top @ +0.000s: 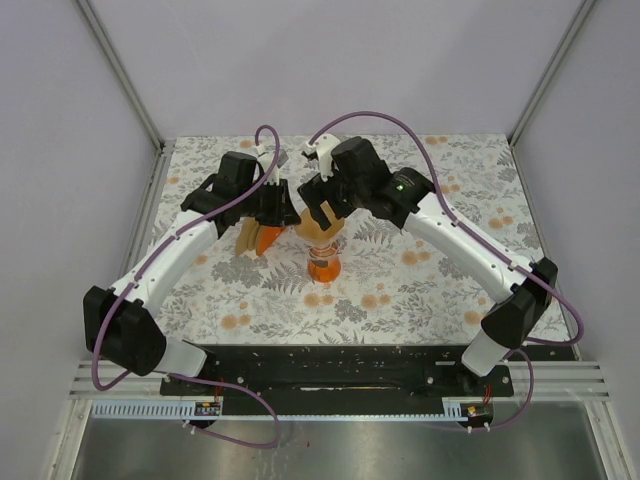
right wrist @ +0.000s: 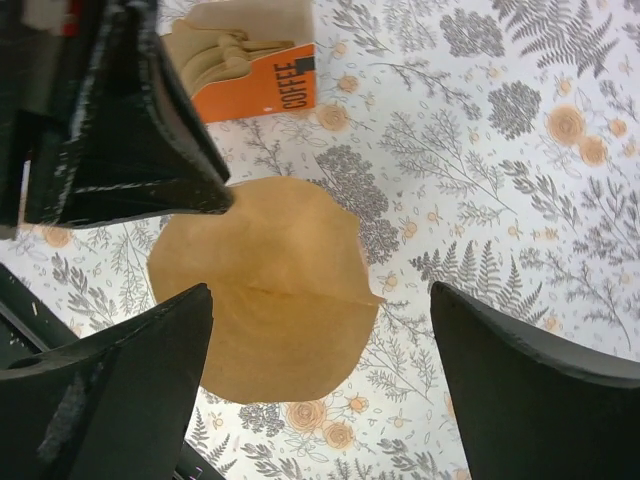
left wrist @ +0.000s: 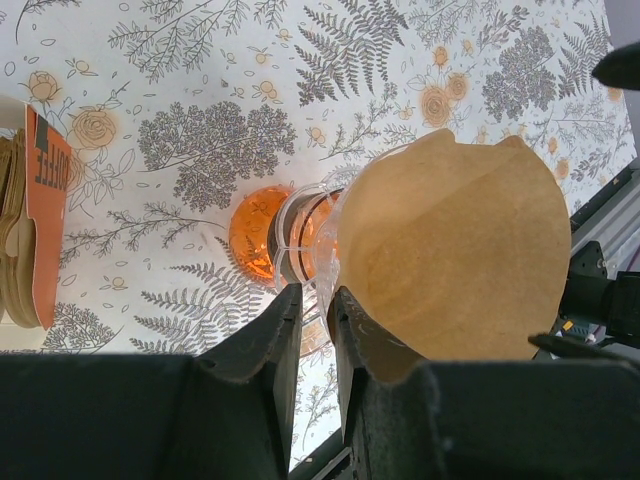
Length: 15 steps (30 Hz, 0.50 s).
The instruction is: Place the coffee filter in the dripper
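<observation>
The coffee filter's loose edge stands up above the dripper's rim, so my right gripper should grab the filter's creased side [right wrist: 361, 258] and bring it against the dripper's rim.
The dripper [top: 324, 268] stands on its orange base mid-table, and its clear ribbed cone [left wrist: 300, 235] shows in the left wrist view. The light-brown coffee filter [left wrist: 455, 250] sits spread in the cone's mouth and rises above the rim. My left gripper [left wrist: 316, 295] is shut on the dripper's clear rim, on its left side. My right gripper [right wrist: 320, 300] hovers just above the coffee filter [right wrist: 270, 290], jaws wide open and touching nothing. In the right wrist view the filter hides the dripper beneath it.
A bundle of brown filters in an orange "COFFEE" holder [right wrist: 250, 60] lies on the floral cloth just left of the dripper, also seen in the top view [top: 258, 238]. Both arms crowd over the table's middle. Metal frame posts [top: 120, 75] stand at the back corners.
</observation>
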Motion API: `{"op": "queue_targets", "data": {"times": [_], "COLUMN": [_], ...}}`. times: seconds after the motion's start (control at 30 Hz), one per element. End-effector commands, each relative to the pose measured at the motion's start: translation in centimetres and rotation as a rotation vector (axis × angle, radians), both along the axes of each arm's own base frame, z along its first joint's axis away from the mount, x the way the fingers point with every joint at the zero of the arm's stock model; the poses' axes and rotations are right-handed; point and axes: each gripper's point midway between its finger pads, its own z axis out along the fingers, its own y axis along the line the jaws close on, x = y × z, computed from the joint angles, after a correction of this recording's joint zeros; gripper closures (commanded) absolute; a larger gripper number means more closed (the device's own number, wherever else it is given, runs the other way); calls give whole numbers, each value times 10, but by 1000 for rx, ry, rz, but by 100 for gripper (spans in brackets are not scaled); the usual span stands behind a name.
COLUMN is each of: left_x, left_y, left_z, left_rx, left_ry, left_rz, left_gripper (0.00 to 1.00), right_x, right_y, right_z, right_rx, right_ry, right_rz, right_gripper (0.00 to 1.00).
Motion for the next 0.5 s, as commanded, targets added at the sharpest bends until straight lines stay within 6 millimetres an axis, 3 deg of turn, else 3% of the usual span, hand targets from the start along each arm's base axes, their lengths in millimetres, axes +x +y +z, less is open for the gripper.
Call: {"op": "queue_targets", "data": {"times": [0.0, 0.23, 0.47], "left_x": [3, 1, 1], "left_y": [-1, -3, -3], "left_z": [29, 33, 32], "left_rx": [-20, -28, -25], "left_ry": [-95, -101, -104], "left_rz": [-1, -14, -14], "left_gripper": [77, 77, 77], "right_x": [21, 19, 23], "right_y": [-18, 5, 2], "right_z": [10, -21, -47], "right_rx": [82, 151, 130], "right_ry": [9, 139, 178], "right_rz": [-191, -129, -110], "right_gripper": [1, 5, 16]}}
